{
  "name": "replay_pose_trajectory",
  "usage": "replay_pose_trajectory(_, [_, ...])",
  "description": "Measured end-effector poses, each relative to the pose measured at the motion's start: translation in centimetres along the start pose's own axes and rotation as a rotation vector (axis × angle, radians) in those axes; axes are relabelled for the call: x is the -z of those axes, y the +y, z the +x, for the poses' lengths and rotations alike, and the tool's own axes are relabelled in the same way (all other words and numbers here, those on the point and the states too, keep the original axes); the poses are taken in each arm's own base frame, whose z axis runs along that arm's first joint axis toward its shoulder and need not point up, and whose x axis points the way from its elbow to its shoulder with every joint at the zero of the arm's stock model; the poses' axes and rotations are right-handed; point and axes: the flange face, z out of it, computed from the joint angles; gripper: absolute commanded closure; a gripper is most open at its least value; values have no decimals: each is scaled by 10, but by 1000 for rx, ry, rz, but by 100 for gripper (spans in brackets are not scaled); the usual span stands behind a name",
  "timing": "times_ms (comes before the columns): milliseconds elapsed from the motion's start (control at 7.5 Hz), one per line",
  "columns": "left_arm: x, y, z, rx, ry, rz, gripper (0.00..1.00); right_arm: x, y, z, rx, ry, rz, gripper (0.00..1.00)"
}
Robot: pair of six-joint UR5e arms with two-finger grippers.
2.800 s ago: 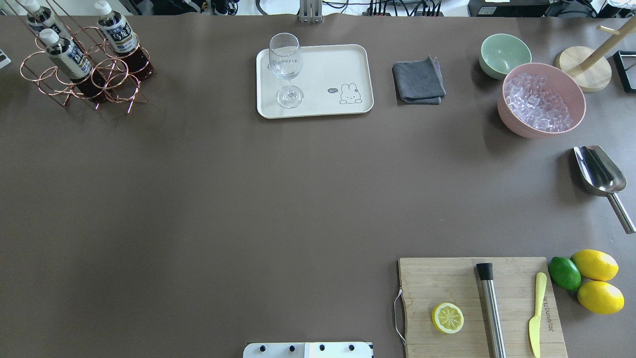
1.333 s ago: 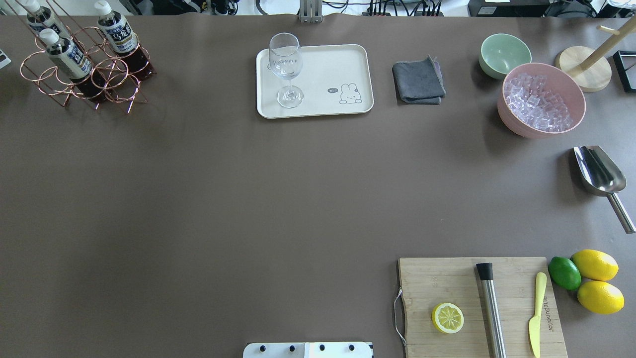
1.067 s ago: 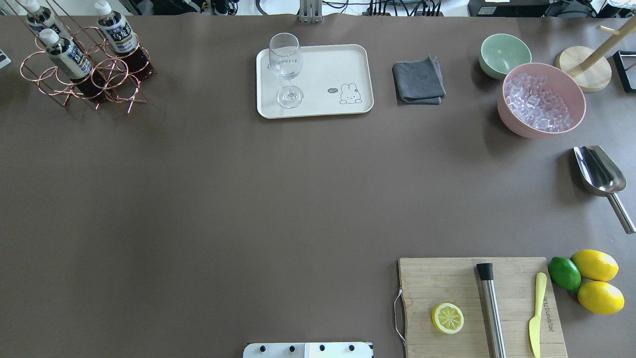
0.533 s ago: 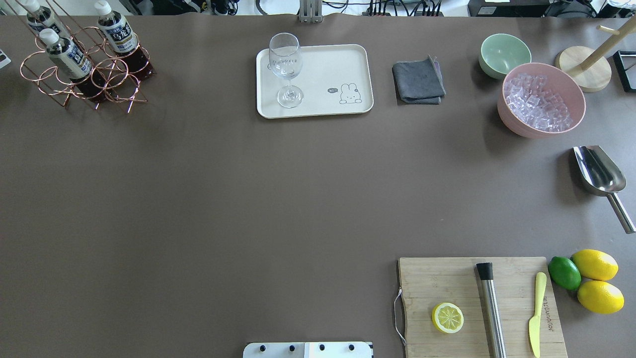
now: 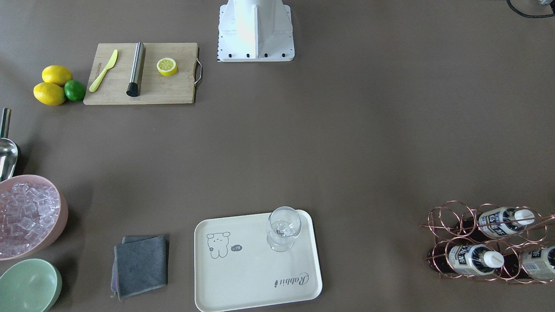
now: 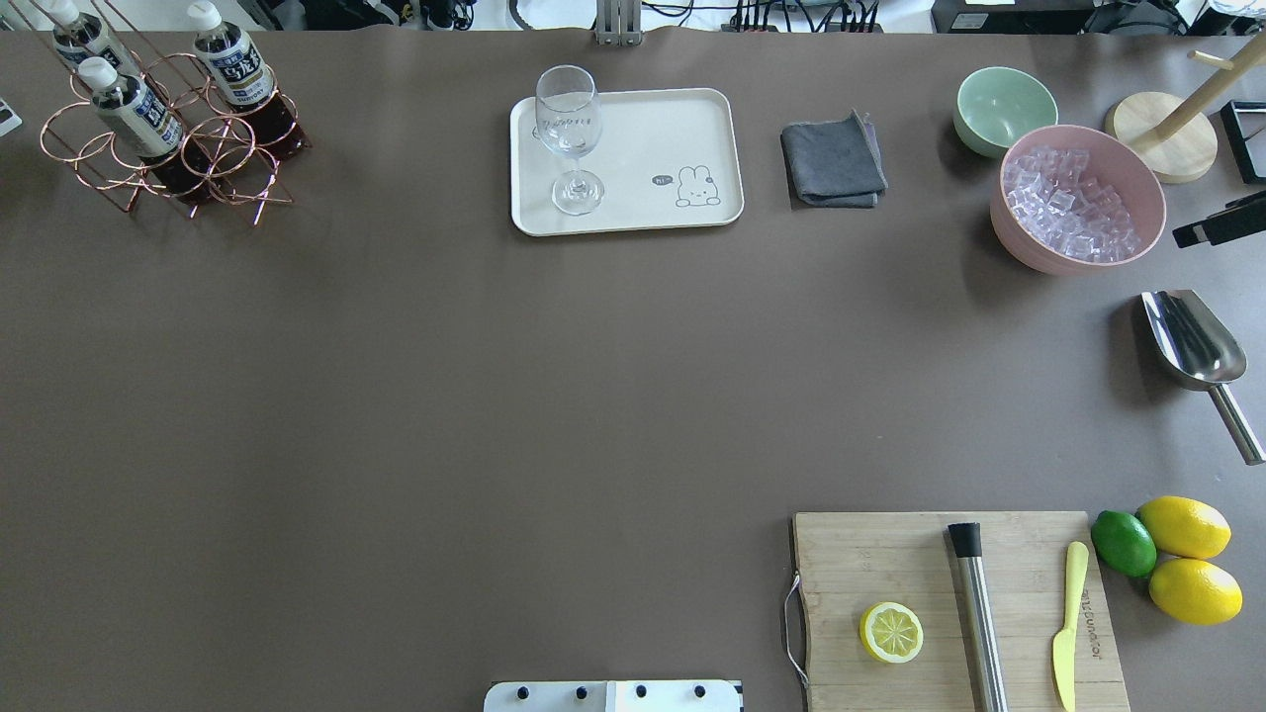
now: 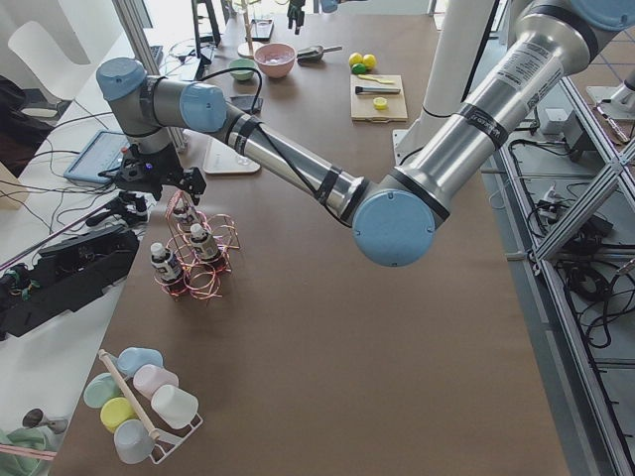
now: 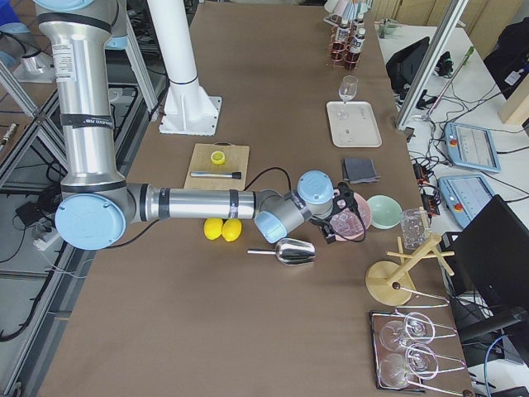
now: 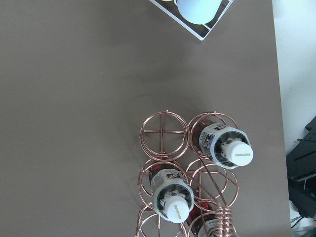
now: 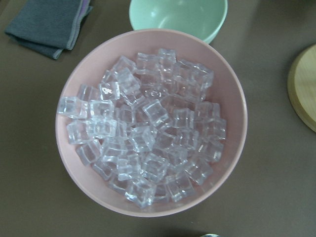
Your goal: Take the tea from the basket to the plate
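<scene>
The copper wire basket has a twisted handle [image 5: 552, 216] [image 9: 223, 219] above the tea bottles. Next, I close my left gripper on that handle of the basket.
Three tea bottles [image 6: 232, 69] [image 6: 134, 104] [image 6: 79, 35] with white caps stand in the copper wire basket [image 6: 213, 158] at the table's far left corner. From straight above, the left wrist view shows two tea caps [image 9: 229, 148] [image 9: 173, 200] and an empty basket ring [image 9: 163, 131]. The left gripper [image 7: 164, 188] hangs just above the basket; I cannot tell whether it is open or shut. The cream plate [image 6: 653, 129] carries a wine glass [image 6: 572, 138]. The right gripper [image 8: 340, 217] hovers over the pink ice bowl [image 8: 351, 223], fully open.
Right of the plate lie a grey cloth [image 6: 833, 163], a green bowl [image 6: 1004, 109], the pink ice bowl [image 6: 1078, 198] and a metal scoop [image 6: 1192, 341]. A cutting board [image 6: 949, 603] with lemon half, muddler and knife sits near right. A cup rack [image 7: 139, 407] stands beyond the basket.
A dark part of the right gripper has come into the overhead view at the right edge, beside the pink ice bowl. The bottles, basket and plate have not moved.
</scene>
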Motion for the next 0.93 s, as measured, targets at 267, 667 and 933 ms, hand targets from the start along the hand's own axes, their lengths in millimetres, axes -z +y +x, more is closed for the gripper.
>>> replay_pose_trajectory(267, [-8, 15, 13, -26, -4, -3, 2, -26, -43, -55, 73, -70, 0, 1])
replay_pose_trajectory(667, [-45, 22, 26, -22, 1, 1, 2, -69, -82, -150, 165, -154, 67, 1])
replay_pose_trajectory(933, [-53, 23, 28, -19, 3, 14, 4, -75, -81, -187, 220, -222, 170, 2])
